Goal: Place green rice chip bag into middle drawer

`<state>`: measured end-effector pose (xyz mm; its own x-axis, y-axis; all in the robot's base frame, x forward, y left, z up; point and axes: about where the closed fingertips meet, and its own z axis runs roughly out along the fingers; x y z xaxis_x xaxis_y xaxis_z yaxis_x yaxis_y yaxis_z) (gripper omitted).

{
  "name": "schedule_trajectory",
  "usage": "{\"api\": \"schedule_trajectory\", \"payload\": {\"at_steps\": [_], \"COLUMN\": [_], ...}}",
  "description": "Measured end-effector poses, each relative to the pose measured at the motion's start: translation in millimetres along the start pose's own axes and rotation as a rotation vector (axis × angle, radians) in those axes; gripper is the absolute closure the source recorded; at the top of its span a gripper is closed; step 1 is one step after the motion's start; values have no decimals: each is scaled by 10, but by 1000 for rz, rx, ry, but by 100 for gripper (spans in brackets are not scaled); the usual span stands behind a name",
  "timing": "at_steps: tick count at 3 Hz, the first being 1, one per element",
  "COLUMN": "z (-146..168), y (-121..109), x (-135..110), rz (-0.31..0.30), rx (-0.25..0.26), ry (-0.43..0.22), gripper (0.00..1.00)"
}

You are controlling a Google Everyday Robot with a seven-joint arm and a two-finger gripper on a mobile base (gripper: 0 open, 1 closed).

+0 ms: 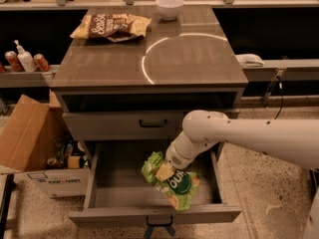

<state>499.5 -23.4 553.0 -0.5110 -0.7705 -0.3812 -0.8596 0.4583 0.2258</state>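
Observation:
Next, my gripper lets go of the green rice chip bag near the centre of the open middle drawer's grey bottom [166,174].
The green rice chip bag [174,184] is crinkly, bright green with a dark round logo. It hangs inside the open middle drawer [104,189], right of its centre, low over the grey floor. My gripper [163,172] reaches down from the white arm at the right and is shut on the bag's upper edge. Whether the bag's lower end touches the drawer floor or front wall cannot be told.
A beige-and-brown chip bag [110,26] and a white bowl [169,6] lie on the cabinet top. A shut drawer front with a black handle [153,124] sits above the open drawer. A cardboard box [30,143] stands at the left; cans and a bottle [25,60] sit on a left shelf.

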Motion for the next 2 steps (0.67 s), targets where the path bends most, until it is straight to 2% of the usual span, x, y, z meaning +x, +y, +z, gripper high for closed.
{"api": "schedule_trajectory", "payload": {"at_steps": [1, 2], "z": [90, 300], "y": [-74, -335], "x": [3, 41], "rz": [0, -82], "rx": [13, 90], "ry": [-20, -106], "gripper": [100, 100]}}
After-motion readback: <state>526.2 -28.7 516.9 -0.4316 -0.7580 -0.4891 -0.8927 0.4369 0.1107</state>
